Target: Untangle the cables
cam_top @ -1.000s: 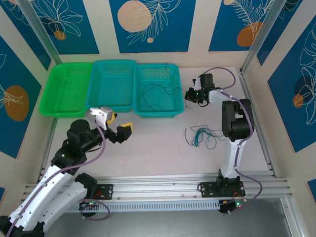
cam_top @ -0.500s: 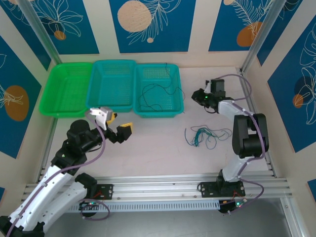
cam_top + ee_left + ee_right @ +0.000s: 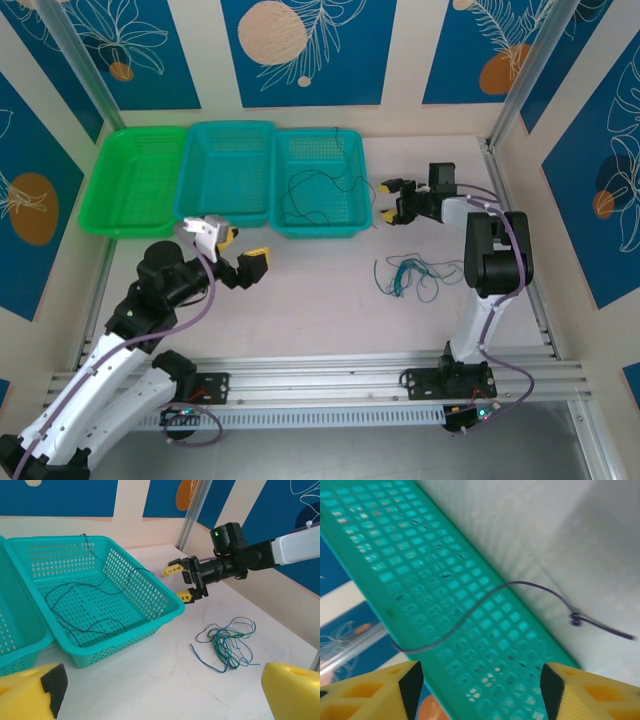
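The black cable's end trails outside its teal basket; next my right gripper lays it inside the basket (image 3: 322,188) before tackling the tangle.
A tangle of green, teal-blue and dark cables (image 3: 408,272) lies on the table right of centre, and the left wrist view shows this cable tangle (image 3: 227,642) too. One thin black cable (image 3: 318,186) loops inside the right teal basket (image 3: 358,185), trailing over its right wall. My right gripper (image 3: 392,200) hovers open just right of that basket, facing its wall (image 3: 470,630). The black cable's end (image 3: 575,617) rests on the table ahead of the right gripper (image 3: 480,690), with nothing between its fingers. My left gripper (image 3: 241,248) is open and empty in front of the baskets.
A green basket (image 3: 110,185) and a second teal basket (image 3: 200,175) stand left of the right teal basket (image 3: 165,612). Metal frame posts stand at the back corners. Bare tabletop (image 3: 150,680) lies between the left gripper (image 3: 160,700) and the tangle.
My right arm swung right away from the basket, then came back towards its wall, with the wrist turned and the fingers now spread open. The left arm has stayed still.
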Robot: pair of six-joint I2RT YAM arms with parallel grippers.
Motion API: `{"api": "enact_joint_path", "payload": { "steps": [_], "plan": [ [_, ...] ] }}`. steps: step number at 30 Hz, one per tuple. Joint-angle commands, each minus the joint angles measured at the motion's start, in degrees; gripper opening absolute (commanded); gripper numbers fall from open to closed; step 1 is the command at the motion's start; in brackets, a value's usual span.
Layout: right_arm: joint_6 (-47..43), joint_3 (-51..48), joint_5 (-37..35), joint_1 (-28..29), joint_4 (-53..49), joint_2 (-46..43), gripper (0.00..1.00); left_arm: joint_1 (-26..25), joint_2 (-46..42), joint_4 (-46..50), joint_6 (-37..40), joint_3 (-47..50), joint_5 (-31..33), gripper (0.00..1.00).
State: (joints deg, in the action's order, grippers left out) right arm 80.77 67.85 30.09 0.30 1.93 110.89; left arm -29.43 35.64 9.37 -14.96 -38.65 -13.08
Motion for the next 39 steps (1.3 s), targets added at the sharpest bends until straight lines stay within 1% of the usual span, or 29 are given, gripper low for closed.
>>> {"api": "enact_joint_path", "payload": {
  "steps": [1,5,9,11,12,13,14,15,16,17,18,20,22,24,26,28,29,30,33,34,35,37,38,39],
  "plan": [
    [11.1,2.0,4.3,-0.1,5.0,2.7,0.67,-0.3,0.0,-1.5,-0.6,0.0,-0.5,1.00],
    [16.3,4.9,6.8,0.9,7.0,7.0,0.68,-0.3,0.8,-1.8,-0.4,-0.4,-0.5,1.00],
    [17.0,6.1,4.7,1.7,6.1,8.1,0.68,-0.3,0.9,-1.7,-0.2,-0.4,-0.2,1.00],
    [16.7,7.4,4.2,1.7,6.3,8.7,0.65,-0.3,0.9,-1.2,0.0,-0.4,-0.1,1.00],
    [16.9,8.1,4.1,1.6,6.4,9.1,0.61,-0.3,0.9,-1.3,0.0,-0.4,0.0,1.00],
    [17.1,8.5,4.1,1.6,7.6,9.4,0.53,-0.3,0.9,-1.2,0.0,-0.4,0.0,1.00],
    [17.3,8.8,4.4,1.5,8.4,9.7,0.39,-0.3,1.0,-1.2,0.1,-0.4,0.0,1.00],
    [17.3,8.9,4.4,1.4,8.5,9.6,0.19,-0.2,1.0,-1.2,0.0,-0.4,0.1,1.00],
    [17.3,8.6,4.1,1.1,8.2,9.1,0.06,-0.3,1.0,-1.2,0.1,-0.4,0.2,1.00],
    [16.6,7.9,3.3,0.8,8.3,8.2,0.00,-0.2,1.1,-1.3,0.1,-0.4,0.2,1.00],
    [15.5,6.9,1.9,0.5,7.9,6.4,0.00,-0.3,1.0,-1.4,0.0,-0.3,0.2,1.00],
    [11.4,5.9,-1.1,0.1,6.6,2.9,0.00,-0.2,1.0,-1.5,0.0,-0.1,0.2,1.00],
    [3.3,8.7,-2.3,0.2,3.0,-0.7,0.00,-0.3,1.1,-1.6,0.0,0.0,0.3,1.00],
    [-7.4,14.2,-2.4,1.4,-3.1,-2.4,0.00,-0.3,1.1,-1.7,0.0,0.0,0.2,1.00],
    [-20.2,21.4,-4.4,4.1,-12.9,-2.9,0.00,-0.2,1.1,-1.9,0.0,0.0,0.2,1.00],
    [-31.9,29.5,-8.0,7.9,-23.9,-1.7,0.00,-0.3,1.1,-2.1,0.2,0.2,0.3,1.00],
    [-35.3,32.7,-9.6,9.9,-27.3,-0.4,0.00,-0.3,0.9,-2.1,0.1,0.5,0.3,1.00],
    [-37.9,36.1,-10.6,11.6,-30.4,1.4,0.00,-0.3,0.9,-2.2,0.0,0.6,0.3,1.00],
    [-41.9,45.2,-11.4,16.0,-37.2,8.0,0.00,-0.3,0.5,-2.2,-0.2,0.9,-0.2,1.00],
    [-43.2,48.4,-13.3,17.3,-40.1,10.2,0.02,-0.3,0.4,-2.1,-0.3,0.9,-0.3,1.00],
    [-44.9,51.4,-15.2,18.6,-42.6,12.0,0.14,-0.3,0.1,-1.9,-0.3,0.9,-0.4,1.00],
    [-49.8,59.4,-19.5,21.2,-49.3,15.6,0.66,-0.3,-0.3,-1.9,-0.4,0.9,-0.4,0.99],
    [-51.4,62.8,-21.2,21.8,-52.6,16.7,0.82,-0.3,-0.3,-2.0,-0.4,0.9,-0.6,0.99],
    [-52.4,65.0,-22.1,22.0,-55.1,16.7,0.84,-0.3,-0.2,-2.0,-0.4,0.7,-1.2,1.00]
  ]
}}
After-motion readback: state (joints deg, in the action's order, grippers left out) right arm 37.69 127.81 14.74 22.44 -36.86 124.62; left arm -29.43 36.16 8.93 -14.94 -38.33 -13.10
